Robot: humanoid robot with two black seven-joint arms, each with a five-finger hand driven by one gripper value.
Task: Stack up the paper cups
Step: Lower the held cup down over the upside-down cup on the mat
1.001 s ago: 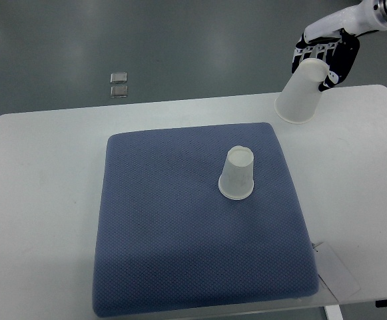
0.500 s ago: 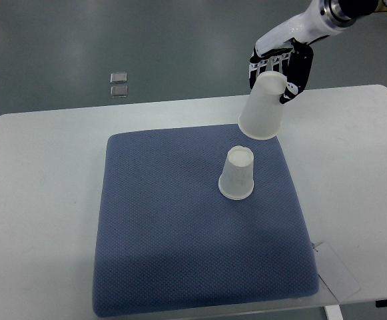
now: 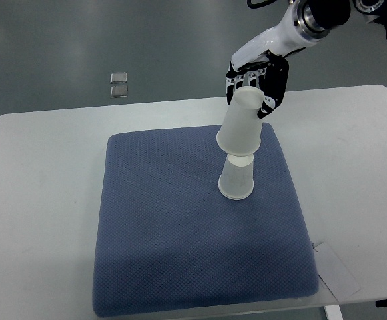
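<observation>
The paper cup in my right gripper will be released by that gripper over the top of the standing paper cup [image 3: 240, 158] on the blue mat.
An upside-down white paper cup [image 3: 236, 179] stands on the blue mat [image 3: 166, 227], right of its middle. My right hand [image 3: 254, 83] is shut on a second upside-down white paper cup [image 3: 241, 125] and holds it just above the first. The held cup's rim overlaps the top of the standing cup in the picture. The right arm comes in from the upper right. The left arm is out of view.
The mat lies on a white table [image 3: 40, 200]. A white card [image 3: 336, 270] lies at the table's front right, by the mat's corner. Two small clear squares [image 3: 118, 84] lie on the grey floor beyond the table.
My right hand has carried the held cup leftward from the table's far right to directly over the standing cup. The standing cup has not moved.
</observation>
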